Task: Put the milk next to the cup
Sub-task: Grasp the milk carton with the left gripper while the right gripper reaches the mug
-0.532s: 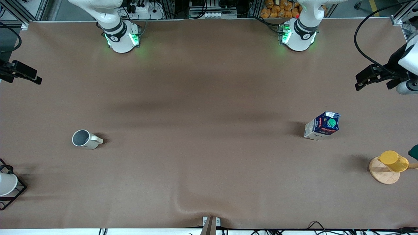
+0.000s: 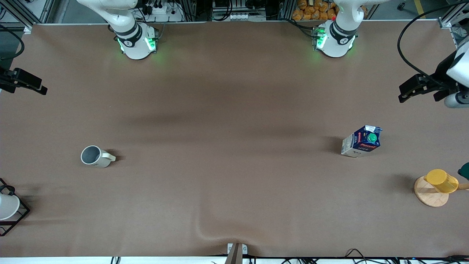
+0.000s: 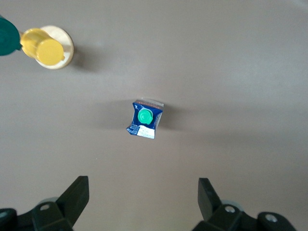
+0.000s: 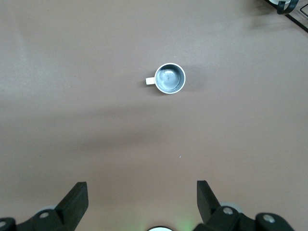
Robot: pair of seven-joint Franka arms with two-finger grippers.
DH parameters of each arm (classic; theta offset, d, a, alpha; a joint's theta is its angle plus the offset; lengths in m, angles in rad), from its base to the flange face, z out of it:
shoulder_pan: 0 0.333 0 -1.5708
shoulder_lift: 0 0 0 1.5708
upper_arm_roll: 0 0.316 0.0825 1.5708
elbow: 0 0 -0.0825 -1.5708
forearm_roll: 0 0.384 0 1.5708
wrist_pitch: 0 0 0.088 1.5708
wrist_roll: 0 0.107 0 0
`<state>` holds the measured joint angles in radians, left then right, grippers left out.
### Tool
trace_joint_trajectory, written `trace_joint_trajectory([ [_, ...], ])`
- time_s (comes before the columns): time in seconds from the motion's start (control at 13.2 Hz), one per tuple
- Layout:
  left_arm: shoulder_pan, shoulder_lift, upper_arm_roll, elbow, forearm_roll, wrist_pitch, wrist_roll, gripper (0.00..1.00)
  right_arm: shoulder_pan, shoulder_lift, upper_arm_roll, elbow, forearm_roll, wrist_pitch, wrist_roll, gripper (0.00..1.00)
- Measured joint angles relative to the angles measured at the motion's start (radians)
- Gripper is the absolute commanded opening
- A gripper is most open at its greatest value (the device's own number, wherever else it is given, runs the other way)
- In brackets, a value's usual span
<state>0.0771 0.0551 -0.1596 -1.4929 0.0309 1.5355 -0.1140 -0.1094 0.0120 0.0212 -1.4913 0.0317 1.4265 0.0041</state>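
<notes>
The fingers of my left gripper need to close on the slanted top [image 2: 373, 133] [image 3: 145, 121] of the milk, with one on each side of the milk's green cap.
The milk [image 2: 361, 141] is a small dark blue and white carton with a green cap, standing on the brown table toward the left arm's end; it also shows in the left wrist view [image 3: 144, 119]. The cup [image 2: 94, 157], cream-white with a grey inside and a stubby handle, stands toward the right arm's end and also shows from above [image 4: 169, 78]. My left gripper [image 2: 403, 94] hangs open high over the table edge at its own end, holding nothing [image 3: 143, 195]. My right gripper [image 2: 41, 88] hangs open over the other end, holding nothing [image 4: 141, 197].
A yellow cup [image 2: 440, 180] hangs on a wooden stand with a round base [image 2: 428, 197], nearer the front camera than the milk, with a dark green thing [image 2: 464, 171] beside it. A black wire rack [image 2: 16, 216] with a white object stands near the cup's end. The table cover has a ridge [image 2: 205, 231].
Both grippers have shifted only slightly at the table's ends. The milk and the cup have not moved.
</notes>
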Motion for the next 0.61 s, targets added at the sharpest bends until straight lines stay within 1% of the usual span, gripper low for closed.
trace_joint_trajectory([
  [0.15, 0.001, 0.019, 0.000, -0.063, 0.001, 0.062, 0.000, 1.00, 0.001, 0.003, 0.002, 0.000, 0.002, -0.002, -0.002, 1.00],
  [0.3, 0.001, 0.015, 0.000, -0.162, 0.004, 0.162, 0.022, 1.00, 0.011, 0.015, 0.006, 0.000, 0.005, -0.005, -0.007, 1.00],
  [0.46, 0.003, 0.014, 0.000, -0.249, 0.009, 0.254, 0.099, 1.00, 0.048, 0.049, 0.008, -0.002, 0.006, -0.006, -0.010, 1.00],
  [0.61, 0.015, 0.013, 0.002, -0.327, 0.012, 0.348, 0.137, 1.00, 0.084, 0.095, 0.009, -0.002, 0.006, -0.005, -0.010, 1.00],
])
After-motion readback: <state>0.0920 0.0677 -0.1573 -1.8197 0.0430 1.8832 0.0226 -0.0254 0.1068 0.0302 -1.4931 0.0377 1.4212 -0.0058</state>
